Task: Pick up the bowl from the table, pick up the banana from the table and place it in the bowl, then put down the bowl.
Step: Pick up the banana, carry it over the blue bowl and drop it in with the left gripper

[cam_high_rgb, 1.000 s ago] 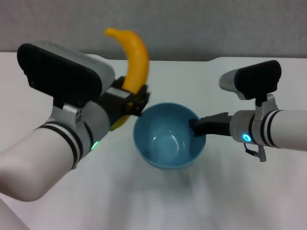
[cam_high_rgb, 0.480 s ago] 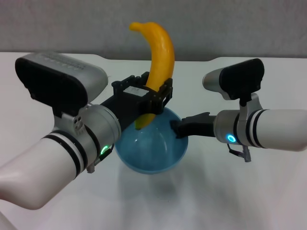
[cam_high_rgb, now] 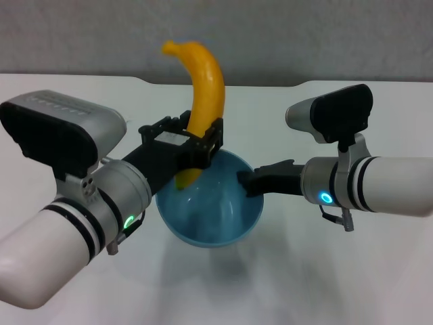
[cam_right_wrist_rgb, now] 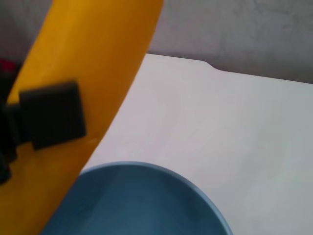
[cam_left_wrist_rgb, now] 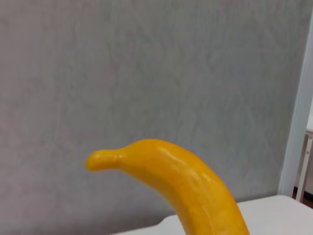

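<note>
Next, my left gripper releases the banana. The banana's lower end will be on the near inner side of the light-blue bowl (cam_high_rgb: 203,221).
My right gripper (cam_high_rgb: 249,183) is shut on the right rim of the light-blue bowl (cam_high_rgb: 223,220) and holds it above the white table (cam_high_rgb: 379,271). My left gripper (cam_high_rgb: 193,145) is shut on the yellow-orange banana (cam_high_rgb: 203,88), which stands nearly upright with its lower end inside the bowl's left side. The banana's upper end shows in the lower part of the left wrist view (cam_left_wrist_rgb: 186,181). In the right wrist view the banana (cam_right_wrist_rgb: 83,63) stands over the bowl (cam_right_wrist_rgb: 137,205), with a black finger (cam_right_wrist_rgb: 51,115) of the left gripper across it.
A grey wall (cam_high_rgb: 304,34) runs behind the table's far edge, which has a shallow notch (cam_high_rgb: 223,84). Both arms reach in from the two sides over the tabletop.
The banana and left gripper have moved slightly right, the banana's lower end coming from beside the bowl to over it. The bowl and right gripper have moved left.
</note>
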Robot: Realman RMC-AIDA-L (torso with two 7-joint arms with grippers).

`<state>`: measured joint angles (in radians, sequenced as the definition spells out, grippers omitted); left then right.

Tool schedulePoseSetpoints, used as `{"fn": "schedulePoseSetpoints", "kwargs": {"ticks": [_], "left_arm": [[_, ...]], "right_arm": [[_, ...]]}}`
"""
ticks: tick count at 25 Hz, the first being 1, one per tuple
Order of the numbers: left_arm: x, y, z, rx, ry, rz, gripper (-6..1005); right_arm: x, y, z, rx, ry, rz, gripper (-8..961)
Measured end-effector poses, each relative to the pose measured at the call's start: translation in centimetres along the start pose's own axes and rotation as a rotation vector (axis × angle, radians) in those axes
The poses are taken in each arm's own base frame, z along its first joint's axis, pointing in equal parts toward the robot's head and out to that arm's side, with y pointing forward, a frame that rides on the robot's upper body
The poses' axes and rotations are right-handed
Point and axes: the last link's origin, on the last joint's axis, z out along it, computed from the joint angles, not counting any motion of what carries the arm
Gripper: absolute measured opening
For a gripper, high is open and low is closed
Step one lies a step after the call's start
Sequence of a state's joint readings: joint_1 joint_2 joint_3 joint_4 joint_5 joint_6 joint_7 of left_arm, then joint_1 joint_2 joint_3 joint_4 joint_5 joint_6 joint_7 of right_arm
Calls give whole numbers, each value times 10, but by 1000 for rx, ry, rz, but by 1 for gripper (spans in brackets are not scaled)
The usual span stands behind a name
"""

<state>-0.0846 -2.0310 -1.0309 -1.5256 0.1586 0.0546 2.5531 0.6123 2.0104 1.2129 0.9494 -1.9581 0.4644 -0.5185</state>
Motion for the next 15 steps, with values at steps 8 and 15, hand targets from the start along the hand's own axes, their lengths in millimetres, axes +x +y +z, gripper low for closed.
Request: {"fn": "schedulePoseSetpoints", "kwargs": {"ticks": [8, 15], "left_arm": [[-9, 0, 2, -17, -2, -43, 532], [-15, -2, 3, -30, -1, -71, 536]], "right_arm": [[-9, 9, 0, -22, -17, -25, 28], [-10, 15, 1, -38, -17, -35, 28]]}}
